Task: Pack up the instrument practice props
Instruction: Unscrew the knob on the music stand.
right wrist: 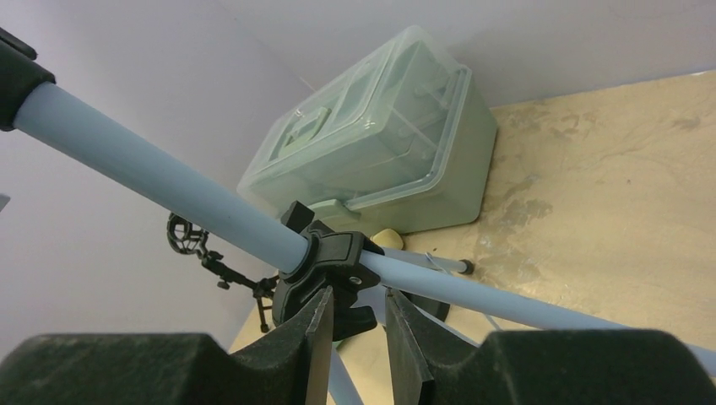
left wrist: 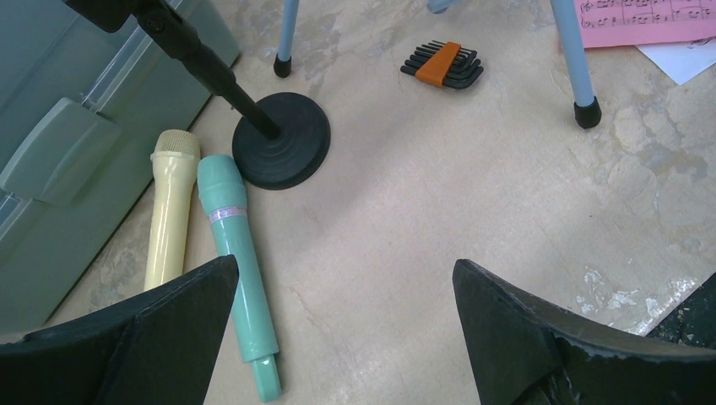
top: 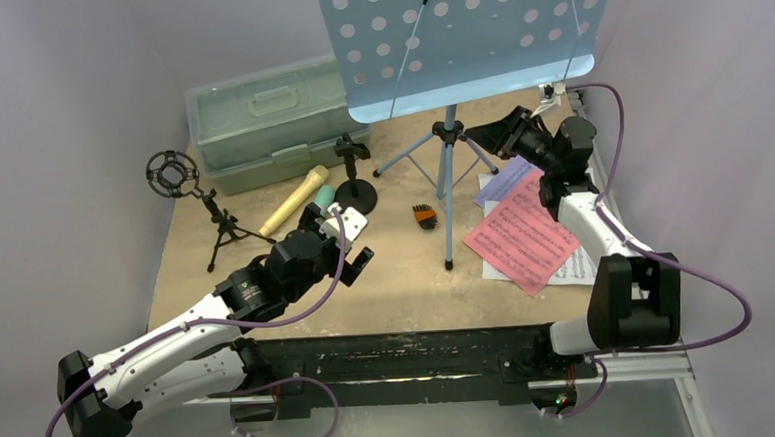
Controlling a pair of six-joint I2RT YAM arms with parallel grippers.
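The black clamp's knob lies crosswise to the fingers of the robot's right gripper, so the gripper needs to open wide, back off a little, then close around the knob point(right wrist: 356, 321) and turn it downward.
The light-blue perforated music rack point(top: 454, 35) stands on its tripod point(top: 446, 135) at the back. My right gripper point(top: 489, 131) point(right wrist: 359, 295) is shut on the black clamp point(right wrist: 333, 261) of its pole point(right wrist: 169, 177). A tan microphone point(top: 292, 200) point(left wrist: 169, 219) and a teal microphone point(top: 324, 194) point(left wrist: 236, 253) lie side by side by the round-base mic holder point(top: 355, 192) point(left wrist: 281, 139). My left gripper point(top: 343, 243) point(left wrist: 346, 278) hovers open just right of the teal one, holding nothing. The ring-top tripod holder point(top: 173, 174) stands at the left. Red point(top: 520, 237), purple point(top: 507, 180) and white point(top: 571, 267) music sheets lie at the right.
A pale green case point(top: 258, 120) point(right wrist: 380, 143) sits shut at the back left, close to the microphones. A black and orange hex key set point(top: 423, 217) point(left wrist: 443, 65) lies between the rack's legs. Grey walls close in on both sides.
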